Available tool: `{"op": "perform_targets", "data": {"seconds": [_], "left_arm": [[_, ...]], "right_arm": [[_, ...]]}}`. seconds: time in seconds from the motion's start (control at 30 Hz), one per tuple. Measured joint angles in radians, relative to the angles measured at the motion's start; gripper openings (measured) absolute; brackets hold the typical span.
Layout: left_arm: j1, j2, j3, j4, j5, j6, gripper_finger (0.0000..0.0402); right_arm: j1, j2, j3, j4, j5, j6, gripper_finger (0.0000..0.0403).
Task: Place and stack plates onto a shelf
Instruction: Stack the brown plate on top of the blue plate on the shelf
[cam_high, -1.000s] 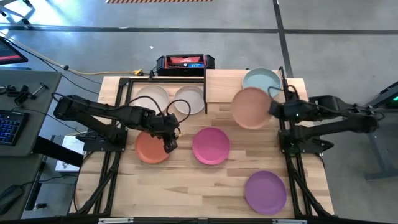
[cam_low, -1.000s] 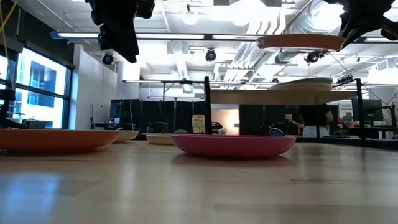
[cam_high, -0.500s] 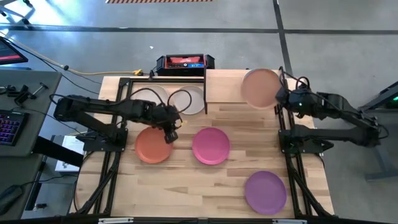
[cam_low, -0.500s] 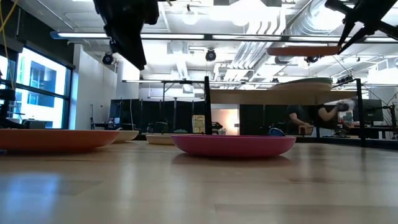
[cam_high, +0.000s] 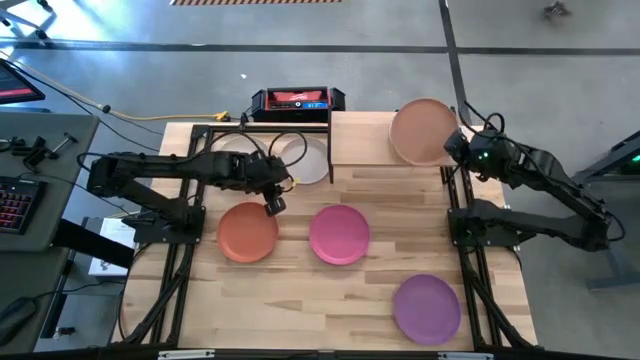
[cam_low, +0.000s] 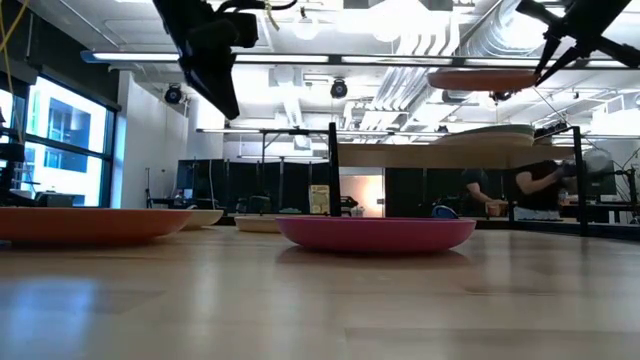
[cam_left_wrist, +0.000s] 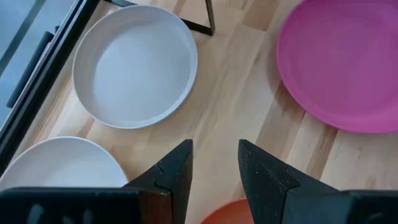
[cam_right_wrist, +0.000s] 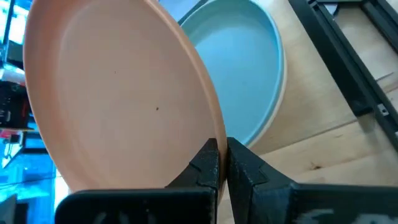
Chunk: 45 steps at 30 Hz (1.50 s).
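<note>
I will let go of the peach plate with my right gripper on top of the teal plate on the shelf (cam_high: 419, 134) (cam_right_wrist: 235, 67). The peach plate is still held over the shelf.
My right gripper (cam_high: 455, 148) is shut on the peach plate (cam_high: 424, 130), which it holds over the shelf (cam_high: 360, 140) at the table's far right. Under that plate the teal plate (cam_right_wrist: 249, 68) lies on the shelf, with a pale rim (cam_right_wrist: 283, 93) showing beneath it. My left gripper (cam_high: 272, 200) is open and hangs above the table between the orange-red plate (cam_high: 248, 232) and the two off-white plates (cam_left_wrist: 134, 65) (cam_left_wrist: 62, 162). The magenta plate (cam_high: 339, 233) and the purple plate (cam_high: 427, 308) lie flat on the tabletop. My right gripper pinches the peach plate's rim (cam_right_wrist: 214, 134) between its two fingers, on the plate's right-hand side. The fingers come at it slanting down from the table's right. The plate is lifted clear, close to level (cam_low: 483, 78), above the teal plate.
A black post (cam_high: 330, 140) of the shelf stands between the off-white plates and the shelf board. A black and red box (cam_high: 297, 100) sits at the far edge. Bare wood (cam_high: 300, 300) lies near the near edge. A person (cam_low: 540, 185) shows in the room behind.
My right gripper has carried the peach plate toward the far edge, from in front of the shelf to a place over the teal plate. My left gripper has moved from over the orange-red plate toward the far edge, nearer the off-white plates.
</note>
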Motion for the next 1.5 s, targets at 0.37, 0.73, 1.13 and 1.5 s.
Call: {"op": "perform_targets", "data": {"seconds": [0.37,0.73,1.13,1.5], "left_arm": [[-0.001,0.0,0.0,0.001,0.001,-0.021,0.0117],[-0.001,0.0,0.0,0.001,0.002,-0.021,0.0117],[-0.001,0.0,0.0,0.001,0.002,-0.021,0.0117],[-0.001,0.0,0.0,0.001,0.002,-0.021,0.0117]], "right_arm": [[-0.146,0.0,0.0,0.086,-0.118,-0.309,0.0],[-0.319,0.012,0.0,0.09,-0.193,-0.41,0.0],[-0.409,0.13,0.0,0.089,-0.26,-0.411,0.0],[-0.504,0.152,0.0,0.052,-0.317,-0.458,0.0]]}}
